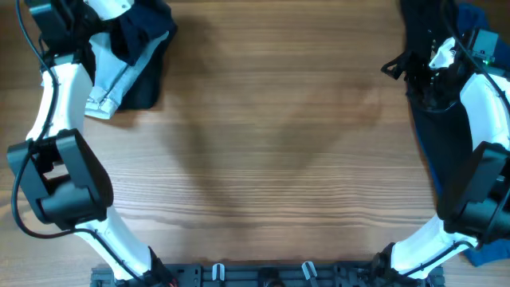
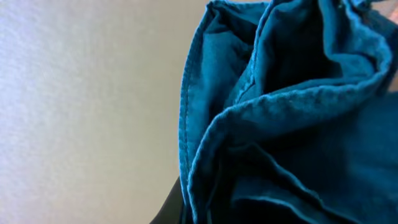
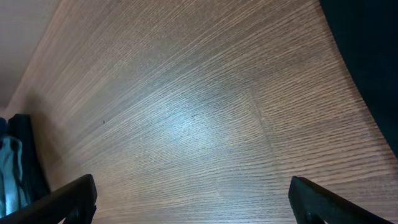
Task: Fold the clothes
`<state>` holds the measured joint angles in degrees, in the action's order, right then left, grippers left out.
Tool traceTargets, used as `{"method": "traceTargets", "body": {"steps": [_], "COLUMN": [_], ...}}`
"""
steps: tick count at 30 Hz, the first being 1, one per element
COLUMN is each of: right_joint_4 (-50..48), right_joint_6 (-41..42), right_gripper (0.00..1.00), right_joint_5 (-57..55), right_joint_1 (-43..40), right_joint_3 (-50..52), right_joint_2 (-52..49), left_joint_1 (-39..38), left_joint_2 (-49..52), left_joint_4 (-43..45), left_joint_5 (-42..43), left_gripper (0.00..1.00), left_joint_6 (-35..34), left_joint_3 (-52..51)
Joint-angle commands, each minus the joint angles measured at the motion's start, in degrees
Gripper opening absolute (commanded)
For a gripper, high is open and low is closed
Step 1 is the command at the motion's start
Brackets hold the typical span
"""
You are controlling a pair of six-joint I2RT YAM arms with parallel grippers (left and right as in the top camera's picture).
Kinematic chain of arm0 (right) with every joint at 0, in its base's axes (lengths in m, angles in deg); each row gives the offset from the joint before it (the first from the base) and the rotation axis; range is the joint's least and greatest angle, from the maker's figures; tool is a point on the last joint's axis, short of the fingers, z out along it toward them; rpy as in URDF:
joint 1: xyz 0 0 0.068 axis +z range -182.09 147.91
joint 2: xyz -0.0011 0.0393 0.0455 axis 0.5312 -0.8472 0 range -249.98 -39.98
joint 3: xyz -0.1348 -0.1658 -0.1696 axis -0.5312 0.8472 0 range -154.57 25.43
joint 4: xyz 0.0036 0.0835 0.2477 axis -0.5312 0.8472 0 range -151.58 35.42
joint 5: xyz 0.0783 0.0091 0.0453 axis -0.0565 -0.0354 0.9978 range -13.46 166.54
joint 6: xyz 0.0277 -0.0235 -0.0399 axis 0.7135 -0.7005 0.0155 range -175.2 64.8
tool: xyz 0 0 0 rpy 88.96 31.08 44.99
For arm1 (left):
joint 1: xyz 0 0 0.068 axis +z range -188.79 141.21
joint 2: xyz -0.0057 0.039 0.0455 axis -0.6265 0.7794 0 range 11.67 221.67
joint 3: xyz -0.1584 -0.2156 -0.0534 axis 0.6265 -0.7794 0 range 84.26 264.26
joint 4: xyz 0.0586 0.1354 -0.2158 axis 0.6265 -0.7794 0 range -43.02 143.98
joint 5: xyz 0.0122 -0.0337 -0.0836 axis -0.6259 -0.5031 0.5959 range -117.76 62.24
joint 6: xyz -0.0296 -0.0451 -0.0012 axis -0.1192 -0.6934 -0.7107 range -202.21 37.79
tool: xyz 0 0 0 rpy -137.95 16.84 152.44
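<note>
I need to use my left gripper to lay the dark blue fabric (image 1: pixel 164 22) over the pile and take its left edge, because it bunches up beyond the light-blue denim.
A pile of clothes lies at the table's far left: light-blue denim (image 1: pixel 119 76) on dark navy fabric (image 1: pixel 148 86). My left gripper (image 1: pixel 119 28) is over this pile, shut on a bunch of dark blue fabric (image 1: pixel 142 25) that is lifted and fills the right half of the left wrist view (image 2: pixel 292 124). Only the edge of one finger (image 2: pixel 169 213) shows there. A dark navy garment (image 1: pixel 434 119) lies along the right edge and also shows in the right wrist view (image 3: pixel 367 56). My right gripper (image 1: pixel 396 65) is open and empty (image 3: pixel 193 205) over bare wood beside it.
Brighter blue cloth lies at the far right corner (image 1: pixel 478 17) and by the right arm's base (image 1: pixel 488 255). The wooden table (image 1: pixel 271 143) spreads between the two piles. The left pile shows small at the left edge of the right wrist view (image 3: pixel 17 162).
</note>
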<state>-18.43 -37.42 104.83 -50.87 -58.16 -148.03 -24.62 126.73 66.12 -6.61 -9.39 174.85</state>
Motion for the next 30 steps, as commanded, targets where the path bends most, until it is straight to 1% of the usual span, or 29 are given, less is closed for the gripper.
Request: {"method": "traceTargets", "body": {"steps": [1, 3, 5, 8, 12, 18, 21, 22, 25, 28, 30], "right_joint_4": [-0.7, -0.7, -0.59, -0.5, -0.28, -0.55, -0.7, -0.7, -0.7, -0.72, -0.74], "right_joint_6": [0.28, 0.37, 0.37, 0.24, 0.22, 0.26, 0.33, 0.39, 0.44, 0.44, 0.44], "right_gripper": [0.99, 1.0, 0.99, 0.99, 0.99, 0.99, 0.99, 0.99, 1.0, 0.99, 0.99], "right_joint_5": [0.92, 0.92, 0.92, 0.92, 0.92, 0.92, 0.92, 0.92, 0.94, 0.94, 0.94], "right_joint_1": [0.2, 0.2, 0.2, 0.2, 0.2, 0.2, 0.2, 0.2, 0.2, 0.2, 0.2], "right_joint_3": [0.02, 0.02, 0.02, 0.02, 0.02, 0.02, 0.02, 0.02, 0.02, 0.02, 0.02], "right_joint_2": [-0.26, -0.26, -0.26, -0.26, -0.26, -0.26, -0.26, -0.26, -0.26, -0.26, -0.26], "left_joint_1": [0.37, 0.37, 0.37, 0.76, 2.73, 7.02, 8.48, 8.63, 8.81, 8.72, 8.92], "left_joint_2": [-0.17, -0.17, 0.04, 1.9, 2.99, 2.97, 2.91, 2.67, 0.85, -1.03, -1.31], "left_joint_4": [7.21, 11.45, 11.72, 10.97, 4.87, -7.02, -9.35, -9.4, -10.99, -17.84, -20.17], "left_joint_5": [2.01, 2.01, 2.45, 2.4, 2.4, 1.53, 1.53, 1.53, 1.57, 1.53, 1.27], "left_gripper": [0.04, 0.04, 0.04, 0.07, 0.08, 0.11, 0.05, 0.04, 0.04, 0.04, 0.04], "left_joint_6": [-1.4, -5.46, -6.03, -6.03, -6.03, -6.03, -6.03, -6.03, -6.03, -5.99, -6.01], "left_joint_3": [0.61, 0.61, 0.61, 0.61, 0.61, 0.61, 0.61, 0.61, 0.61, 0.61, 0.61]}}
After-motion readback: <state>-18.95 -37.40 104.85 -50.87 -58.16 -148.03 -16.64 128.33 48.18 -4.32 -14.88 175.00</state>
